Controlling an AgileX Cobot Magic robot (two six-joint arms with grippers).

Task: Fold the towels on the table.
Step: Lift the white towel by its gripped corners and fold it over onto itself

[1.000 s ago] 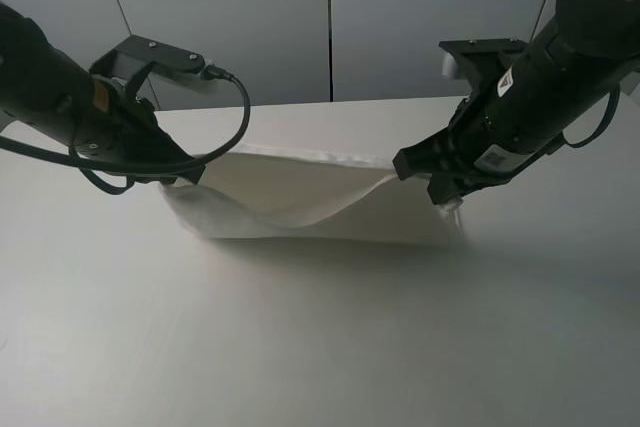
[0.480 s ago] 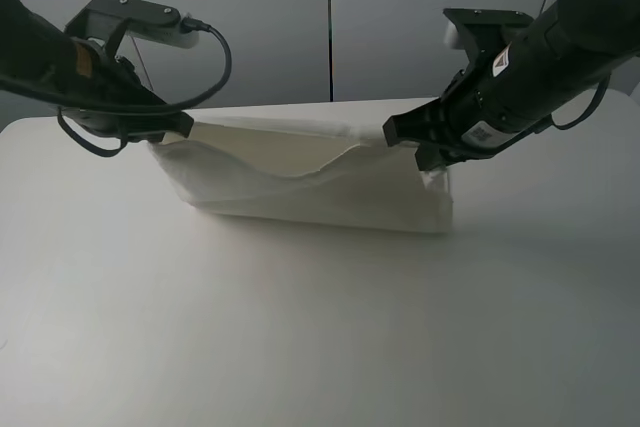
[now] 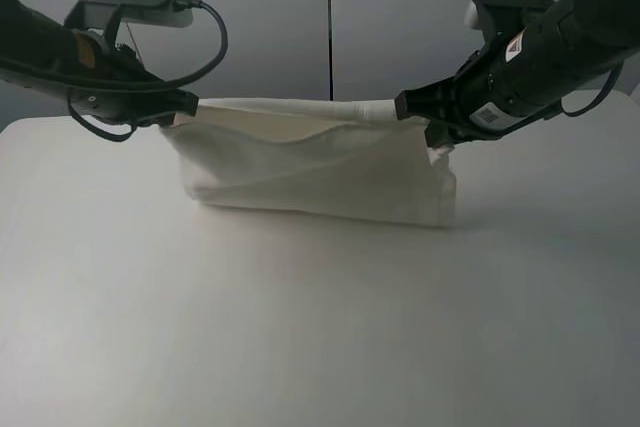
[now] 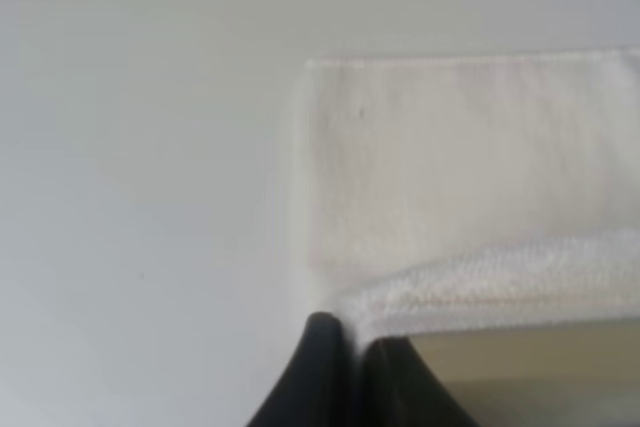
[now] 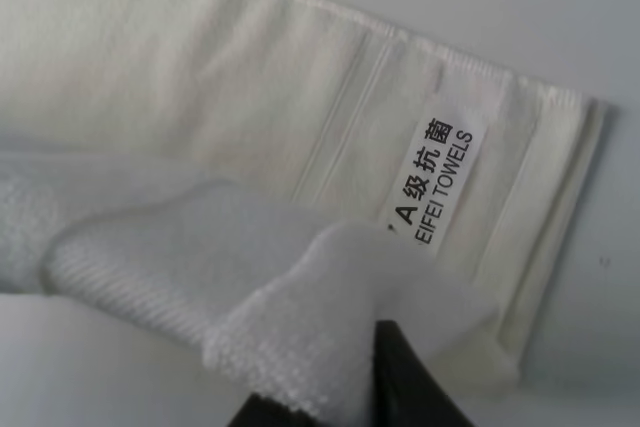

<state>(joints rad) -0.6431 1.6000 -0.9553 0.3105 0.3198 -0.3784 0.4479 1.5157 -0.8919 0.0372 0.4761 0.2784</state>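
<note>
My left gripper will release the towel's raised corner on the flat towel layer (image 3: 187, 123) (image 4: 325, 282), just short of its far corner.
The cream terry towel (image 3: 315, 167) hangs from its raised upper edge, its lower part resting on the white table (image 3: 300, 327). My left gripper (image 3: 180, 115) is shut on the towel's left corner; the left wrist view shows its fingertips (image 4: 330, 347) pinching the hem (image 4: 480, 287) above the flat towel layer (image 4: 470, 157). My right gripper (image 3: 432, 132) is shut on the right corner; the right wrist view shows bunched terry (image 5: 250, 277) at the fingers (image 5: 400, 367), with the printed label (image 5: 435, 182) and woven band (image 5: 340, 97) on the layer below.
A grey panelled wall (image 3: 330, 27) stands behind the table's far edge. Bare tabletop stretches in front of the towel (image 3: 300, 347) and to both sides.
Both grippers have lifted the towel's held edge and carried it toward the far side of the table. The sagging edge between them has pulled nearly straight.
</note>
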